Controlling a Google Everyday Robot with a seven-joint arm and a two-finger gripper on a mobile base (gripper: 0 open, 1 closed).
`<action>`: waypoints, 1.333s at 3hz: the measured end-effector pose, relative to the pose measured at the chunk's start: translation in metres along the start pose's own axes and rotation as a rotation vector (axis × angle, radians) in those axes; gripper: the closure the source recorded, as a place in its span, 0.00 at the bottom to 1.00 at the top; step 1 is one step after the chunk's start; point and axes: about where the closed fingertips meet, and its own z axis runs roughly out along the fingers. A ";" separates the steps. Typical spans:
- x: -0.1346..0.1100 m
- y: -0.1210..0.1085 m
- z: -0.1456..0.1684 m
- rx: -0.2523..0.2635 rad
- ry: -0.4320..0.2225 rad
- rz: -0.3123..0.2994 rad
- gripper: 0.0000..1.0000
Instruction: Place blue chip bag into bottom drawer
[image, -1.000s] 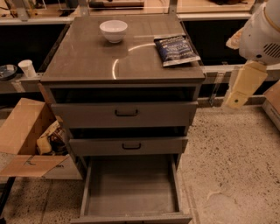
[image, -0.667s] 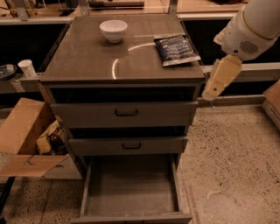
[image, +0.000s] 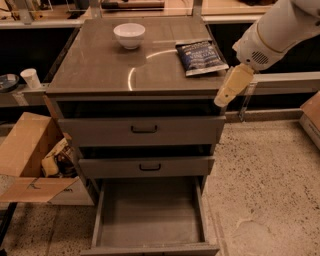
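Next, I close on the blue chip bag's side (image: 217, 56) farthest from the white bowl.
The blue chip bag (image: 201, 57) lies flat on the grey cabinet top (image: 100, 70), near its right edge. The bottom drawer (image: 150, 212) is pulled out at the foot of the cabinet, and its plain grey floor is bare. My gripper (image: 227, 92) hangs from the white arm that comes in from the upper right. It sits just off the cabinet's right front corner, in front of and slightly right of the bag, and does not touch it. It holds nothing that I can see.
A white bowl (image: 129, 35) stands at the back of the cabinet top. The two upper drawers (image: 144, 130) with black handles are closed. An open cardboard box (image: 27, 155) sits on the floor at the left, with a white cup (image: 31, 78) on a ledge above it.
The arm and gripper have swung left, from beside the cabinet to its right front corner, closer to the chip bag. The bag, the bowl and the drawers have not moved.
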 end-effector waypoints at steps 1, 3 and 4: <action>-0.003 -0.010 0.007 0.012 -0.018 0.014 0.00; -0.026 -0.076 0.049 0.025 -0.144 0.085 0.00; -0.037 -0.112 0.085 0.012 -0.183 0.156 0.00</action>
